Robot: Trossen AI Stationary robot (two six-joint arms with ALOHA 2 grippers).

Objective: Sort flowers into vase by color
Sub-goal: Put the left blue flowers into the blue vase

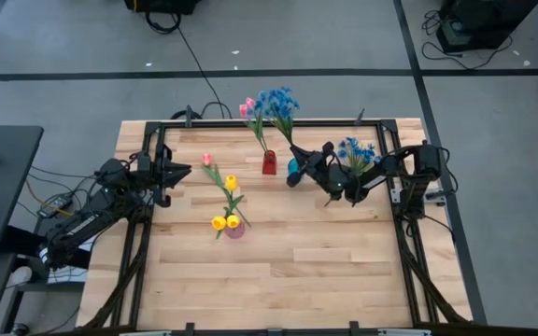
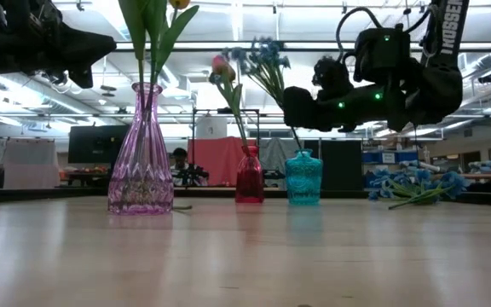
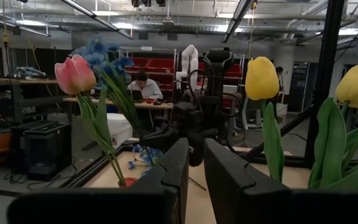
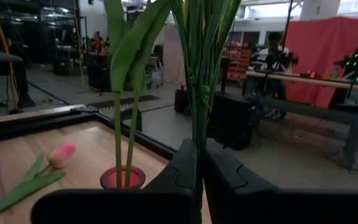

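I need to let go with my right gripper, take their stems [image 2: 275,84] from above and pull them upright, since the blue flowers lean from the teal vase toward the pink tulips.
Three vases stand on the wooden table. A purple vase [image 1: 234,229] holds yellow tulips [image 1: 225,221]. A red vase [image 1: 269,164] holds pink tulips [image 1: 247,107]. A teal vase [image 2: 303,177] has blue flowers [image 2: 262,58] standing in its neck. My right gripper [image 4: 199,146] is just above the teal vase, shut on those flowers' stems. One pink tulip [image 1: 206,160] lies flat on the table behind the purple vase and left of the red vase. My left gripper [image 1: 183,173] waits at the table's left edge, open by a narrow gap and holding nothing. My right gripper pinches several thin green stems [image 4: 197,124] of the blue flowers between its two fingers, low on the stems and well below the blooms. The fingers come in about level from the table's right side and lie across the stems. The stems lean to the left and run down into the teal vase's neck [image 2: 300,153].
A loose bunch of blue flowers [image 1: 355,151] lies on the table at the right, under my right arm. A black frame rail [image 1: 250,124] runs along the table's edges. The near half of the tabletop [image 1: 297,275] is bare wood.
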